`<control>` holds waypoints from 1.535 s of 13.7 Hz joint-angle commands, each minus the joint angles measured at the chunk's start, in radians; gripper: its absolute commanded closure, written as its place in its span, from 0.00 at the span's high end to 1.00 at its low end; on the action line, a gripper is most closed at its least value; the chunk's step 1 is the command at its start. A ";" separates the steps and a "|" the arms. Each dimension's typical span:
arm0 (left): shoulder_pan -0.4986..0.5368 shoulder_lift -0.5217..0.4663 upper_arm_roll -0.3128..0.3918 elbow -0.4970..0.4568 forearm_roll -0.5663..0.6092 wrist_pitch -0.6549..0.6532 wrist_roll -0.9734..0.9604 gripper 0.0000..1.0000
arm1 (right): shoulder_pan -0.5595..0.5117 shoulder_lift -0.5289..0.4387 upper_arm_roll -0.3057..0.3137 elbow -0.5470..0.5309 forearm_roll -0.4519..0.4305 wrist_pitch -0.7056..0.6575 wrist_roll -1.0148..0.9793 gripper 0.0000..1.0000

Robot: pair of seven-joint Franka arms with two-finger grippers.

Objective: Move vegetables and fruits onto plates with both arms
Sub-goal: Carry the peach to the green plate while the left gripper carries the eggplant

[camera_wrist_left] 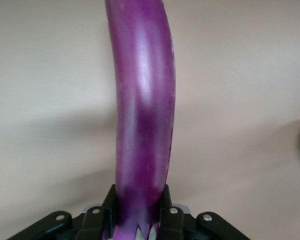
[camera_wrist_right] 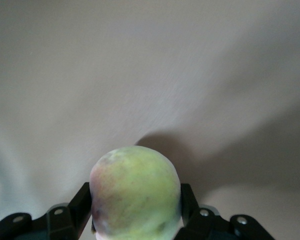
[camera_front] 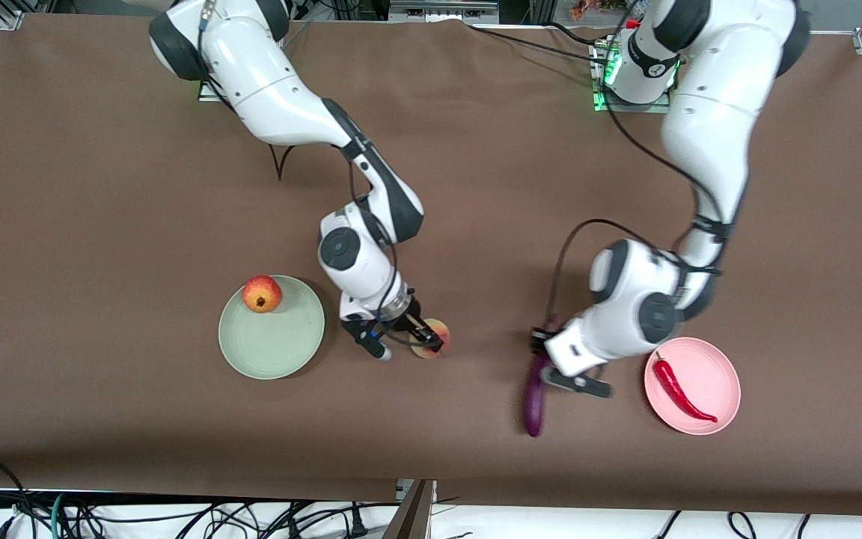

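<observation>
The robot's left gripper should release the purple eggplant, now held next to the pink plate, on the pink plate, across the red chili pepper [camera_front: 699, 385].
My right gripper [camera_front: 431, 338] is shut on the yellowish-pink peach [camera_front: 442, 329] low at the table, beside the mint green plate [camera_front: 281, 352]. The peach [camera_wrist_right: 135, 180] fills the right gripper [camera_wrist_right: 135, 196], jaws pressed on both its sides. A red apple [camera_front: 262, 293] rests on the green plate's rim farthest from the front camera. My left gripper [camera_front: 542, 358] is shut on the stem end of the purple eggplant [camera_front: 534, 408], next to the pink plate [camera_front: 715, 367], where the red chili pepper [camera_front: 682, 391] lies. The eggplant [camera_wrist_left: 145, 100] runs straight out from the left gripper [camera_wrist_left: 139, 202].
Brown cloth [camera_front: 102, 224] covers the table. Its front edge [camera_front: 176, 490] runs close below both plates, with cables hanging past it. The right arm's forearm [camera_front: 356, 254] stands over the cloth just past the green plate.
</observation>
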 commanded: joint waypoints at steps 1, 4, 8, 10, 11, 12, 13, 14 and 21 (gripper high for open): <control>0.077 -0.097 -0.003 -0.030 0.083 -0.079 0.031 0.00 | -0.095 -0.096 0.009 -0.013 0.007 -0.218 -0.170 0.00; 0.139 -0.109 0.010 -0.025 0.363 -0.081 0.086 0.00 | -0.181 -0.150 -0.016 -0.035 -0.008 -0.461 -0.490 0.00; 0.298 -0.080 0.007 -0.042 0.393 -0.068 0.090 0.05 | -0.188 -0.173 -0.125 -0.114 -0.008 -0.505 -0.708 0.26; 0.334 -0.060 0.000 -0.046 0.381 -0.068 0.089 0.05 | -0.185 -0.173 -0.133 -0.129 -0.007 -0.498 -0.727 1.00; 0.334 -0.057 0.000 -0.055 0.343 -0.070 0.087 0.05 | -0.183 -0.174 -0.135 -0.129 -0.007 -0.498 -0.730 1.00; 0.334 -0.052 0.000 -0.075 0.297 -0.070 0.084 0.05 | -0.192 -0.173 -0.135 -0.129 -0.007 -0.501 -0.739 1.00; 0.332 -0.048 0.000 -0.083 0.269 -0.070 0.075 0.05 | -0.224 -0.173 -0.135 -0.129 -0.002 -0.503 -0.782 1.00; 0.326 -0.049 0.000 -0.086 0.263 -0.076 0.072 0.05 | -0.254 -0.174 -0.133 -0.128 0.004 -0.505 -0.849 1.00; 0.328 -0.037 0.000 -0.112 0.209 -0.074 0.070 0.63 | -0.170 -0.491 -0.135 -0.201 -0.122 -0.737 -0.624 1.00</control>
